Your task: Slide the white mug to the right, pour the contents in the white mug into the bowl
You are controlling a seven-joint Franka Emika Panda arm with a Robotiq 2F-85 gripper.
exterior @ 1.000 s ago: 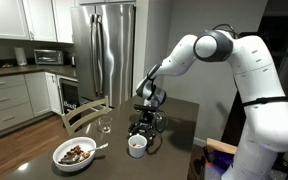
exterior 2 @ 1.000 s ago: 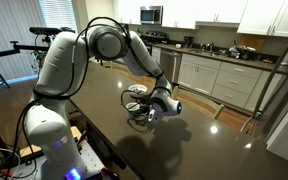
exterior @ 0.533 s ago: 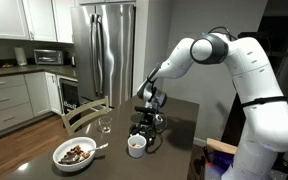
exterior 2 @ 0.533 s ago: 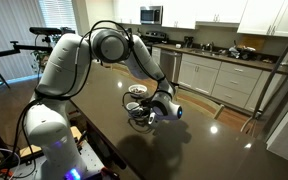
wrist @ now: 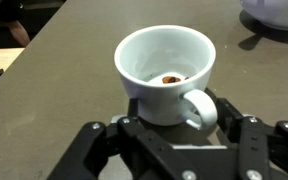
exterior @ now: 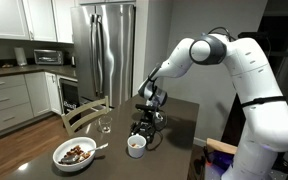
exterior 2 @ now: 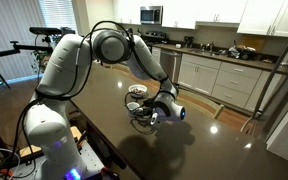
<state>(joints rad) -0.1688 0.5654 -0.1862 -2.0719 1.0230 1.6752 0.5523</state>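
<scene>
My gripper tilts slightly down toward the side of the white mug. I should back away, level out and close on the mug's handle (wrist: 198,108) before I pour.
The white mug (wrist: 166,65) fills the wrist view, with a small brown bit at its bottom and its handle (wrist: 199,108) turned toward the camera. My gripper (wrist: 182,108) is open, its fingers (wrist: 230,112) standing either side of the handle with a little room left. In an exterior view the mug (exterior: 136,144) stands on the dark table just below the gripper (exterior: 142,128). The bowl (exterior: 75,153), wide and white with brown pieces in it, sits near the table's corner. From the opposite side the bowl (exterior 2: 136,91) lies beyond the gripper (exterior 2: 149,114), which hides part of the mug.
A small clear glass (exterior: 105,125) stands behind the bowl and mug. A wooden chair (exterior: 84,112) is pushed against the table's far side. The bowl's rim (wrist: 279,12) shows at the wrist view's top right. The dark table (exterior 2: 184,145) runs on toward the kitchen counters.
The fingers have drawn somewhat closer around the mug's handle. The arm and the mug have hardly moved.
</scene>
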